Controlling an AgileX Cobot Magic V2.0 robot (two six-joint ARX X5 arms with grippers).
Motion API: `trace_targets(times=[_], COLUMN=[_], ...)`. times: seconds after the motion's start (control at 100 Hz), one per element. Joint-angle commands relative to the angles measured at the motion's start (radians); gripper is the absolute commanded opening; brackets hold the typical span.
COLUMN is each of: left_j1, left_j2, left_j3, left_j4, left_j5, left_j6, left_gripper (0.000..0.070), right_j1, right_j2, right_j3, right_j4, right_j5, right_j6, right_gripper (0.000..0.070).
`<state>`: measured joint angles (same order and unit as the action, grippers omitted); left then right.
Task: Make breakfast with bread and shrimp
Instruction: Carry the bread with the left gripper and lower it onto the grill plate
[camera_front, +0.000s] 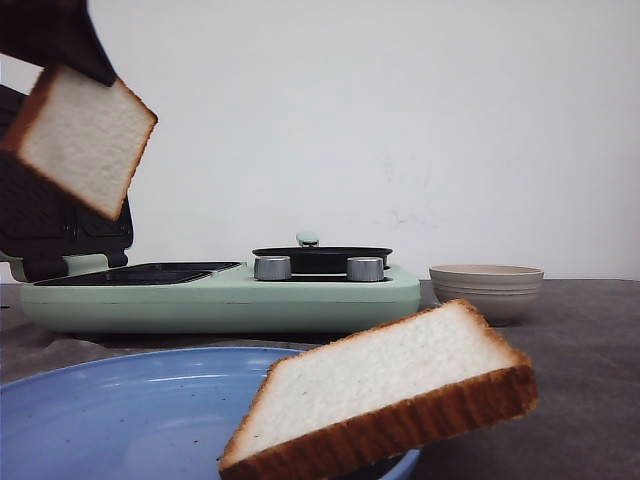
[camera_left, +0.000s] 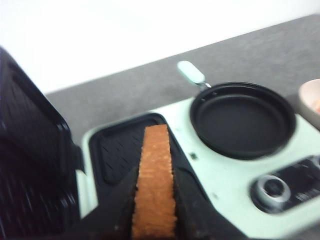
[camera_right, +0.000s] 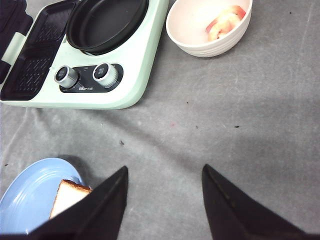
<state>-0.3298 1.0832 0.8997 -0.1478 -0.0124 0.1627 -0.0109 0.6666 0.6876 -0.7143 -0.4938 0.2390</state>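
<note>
Next, I let the slice of bread go from my left gripper on the dark grill plate (camera_front: 165, 267) (camera_left: 142, 170), between the raised lid and the pan.
My left gripper (camera_left: 155, 202) is shut on one slice of bread (camera_left: 156, 175), whose brown crust edge runs between the fingers. In the front view that slice (camera_front: 85, 140) hangs tilted at the top left, under the gripper (camera_front: 60, 45) and above the open sandwich grill plate (camera_left: 117, 155). The other slice of bread (camera_front: 385, 400) lies on the blue plate (camera_front: 120, 415), jutting over its right rim. Pink shrimp (camera_right: 225, 22) lies in the beige bowl (camera_right: 192, 42). My right gripper (camera_right: 164, 170) is open above the bare grey cloth, right of the plate (camera_right: 25, 195) and its slice (camera_right: 67, 196).
A mint-green breakfast maker (camera_front: 220, 298) stands mid-table, its dark ribbed lid (camera_front: 40, 215) raised at the left. A black pan (camera_front: 320, 258) with a green handle sits on its right half, behind two knobs (camera_right: 85, 75). The bowl (camera_front: 487, 290) stands just right of it.
</note>
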Motion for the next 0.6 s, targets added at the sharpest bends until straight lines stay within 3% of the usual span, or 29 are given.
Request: trace_targets(times=[0.0,0.59], left_j1=[-0.002,-0.003], left_j2=[0.058,0.562], left_j3=[0.06,0.428], left_j4=[0.029,0.087], left_j5=[-0.023,-0.171], left_j6=[0.096,0.456], left_gripper=[0.0003,0.0003], right_j1=[0.002,0.002], right_j2=[0.005,0.005], right_j3=[0.014,0.014], right_j4=[0.006,0.002], right_j5=[0.001,0.001], right_j6=[-0.011,-0.012], right_gripper=[0.029,0.029])
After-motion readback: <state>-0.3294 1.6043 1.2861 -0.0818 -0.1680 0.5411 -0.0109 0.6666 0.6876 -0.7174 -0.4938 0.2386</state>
